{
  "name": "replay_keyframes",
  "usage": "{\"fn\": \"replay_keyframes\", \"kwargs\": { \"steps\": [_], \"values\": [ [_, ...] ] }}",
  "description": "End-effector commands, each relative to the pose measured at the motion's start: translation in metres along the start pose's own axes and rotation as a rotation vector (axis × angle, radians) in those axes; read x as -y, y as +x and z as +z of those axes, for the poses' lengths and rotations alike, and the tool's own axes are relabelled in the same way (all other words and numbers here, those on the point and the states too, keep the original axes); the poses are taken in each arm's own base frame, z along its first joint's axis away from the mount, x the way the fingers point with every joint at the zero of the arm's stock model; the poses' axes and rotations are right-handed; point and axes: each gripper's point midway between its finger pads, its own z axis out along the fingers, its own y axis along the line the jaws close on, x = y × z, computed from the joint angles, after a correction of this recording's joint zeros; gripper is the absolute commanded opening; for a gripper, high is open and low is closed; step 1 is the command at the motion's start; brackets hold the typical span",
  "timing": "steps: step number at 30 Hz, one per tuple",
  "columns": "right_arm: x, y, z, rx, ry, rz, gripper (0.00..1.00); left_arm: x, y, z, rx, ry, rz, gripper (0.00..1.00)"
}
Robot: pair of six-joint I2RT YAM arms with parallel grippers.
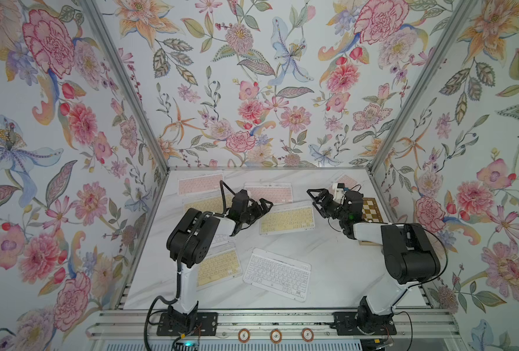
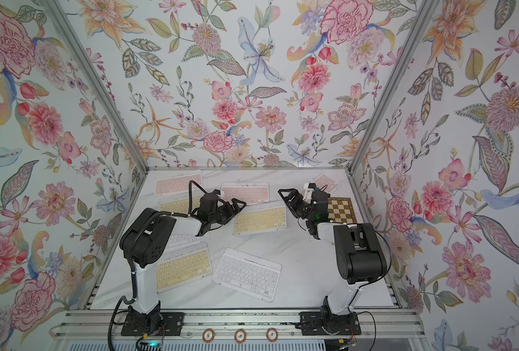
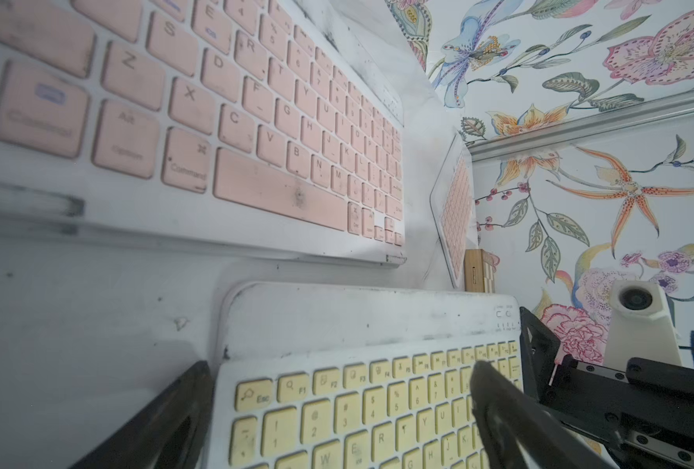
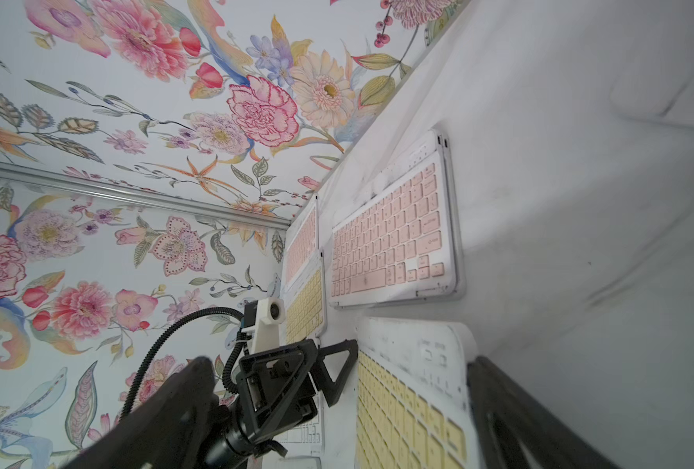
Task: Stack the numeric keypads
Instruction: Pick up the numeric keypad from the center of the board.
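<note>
The yellow keypad lies between my two grippers, and my right gripper will close on the short edge (image 1: 313,215) (image 4: 473,445) of it nearest the chessboard.
Several keypads lie scattered on the marble table (image 1: 337,267). A yellow keypad (image 1: 287,218) (image 2: 259,218) lies mid-table between my two grippers. My left gripper (image 1: 262,211) (image 2: 235,212) is open at its left end; in the left wrist view the gripper (image 3: 339,365) has one finger beside the Esc corner and the other above the keys of that keypad (image 3: 357,414). My right gripper (image 1: 316,203) (image 4: 339,361) is open at the right end of the keypad (image 4: 402,406). A pink keypad (image 1: 268,193) (image 3: 256,122) (image 4: 390,239) lies just behind it.
Other keypads: pink (image 1: 200,184) at back left, pink (image 1: 346,180) at back right, yellow (image 1: 206,203) and white (image 1: 221,240) partly under my left arm, yellow (image 1: 218,267) and white (image 1: 278,273) in front. A chessboard (image 1: 372,209) lies under my right arm.
</note>
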Motion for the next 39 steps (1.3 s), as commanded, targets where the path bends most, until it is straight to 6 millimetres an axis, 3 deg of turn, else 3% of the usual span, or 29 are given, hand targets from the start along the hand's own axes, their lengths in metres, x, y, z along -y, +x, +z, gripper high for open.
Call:
{"fn": "replay_keyframes", "kwargs": {
  "steps": [1, 11, 26, 39],
  "values": [
    [-0.018, 0.046, 0.012, -0.147, -0.095, 0.049, 0.99, 0.031, 0.044, 0.003, -0.135, 0.102, -0.015, 0.99],
    [-0.029, 0.050, 0.024, -0.082, -0.169, 0.107, 0.99, 0.033, 0.049, 0.004, -0.121, 0.113, -0.025, 0.99],
    [-0.035, 0.040, 0.022, 0.085, -0.308, 0.288, 0.99, 0.033, 0.050, -0.003, -0.089, 0.121, -0.045, 0.99],
    [-0.034, 0.048, 0.017, 0.110, -0.253, 0.339, 0.99, 0.033, 0.049, -0.007, -0.073, 0.109, -0.039, 0.99]
  ]
}}
